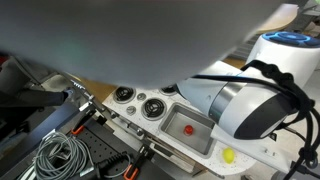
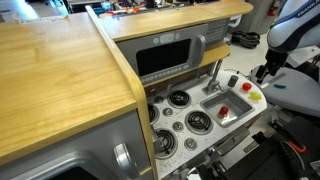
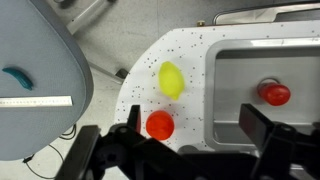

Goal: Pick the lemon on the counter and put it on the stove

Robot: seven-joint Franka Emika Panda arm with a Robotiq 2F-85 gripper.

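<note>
Next, I close my gripper across the middle of the yellow lemon (image 1: pixel 228 155) (image 3: pixel 171 81) on the counter beside the sink, with its fingers on the lemon's long sides.
The lemon (image 3: pixel 172 79) is small and yellow and lies on the white speckled counter (image 3: pixel 200 60), left of the grey sink basin (image 3: pixel 240 75). It also shows in both exterior views (image 1: pixel 228 155) (image 2: pixel 248 87). My gripper (image 3: pixel 185 140) is open and empty and hovers above the counter. Its fingers straddle the counter's edge and the sink's near corner, and the lemon lies just beyond the fingertips. In an exterior view the gripper (image 2: pixel 265 72) hangs over the lemon's end of the unit. The stove (image 2: pixel 184 111) (image 1: pixel 138 101), with black burners, lies on the far side of the sink from the lemon.
A red round item (image 3: pixel 160 124) sits on the counter close beside the lemon, by my left finger. Another red item (image 3: pixel 274 94) lies in the sink. A tan wooden shelf (image 2: pixel 60 70) and a toy microwave (image 2: pixel 170 55) stand behind the stove. Cables (image 1: pixel 60 155) lie nearby.
</note>
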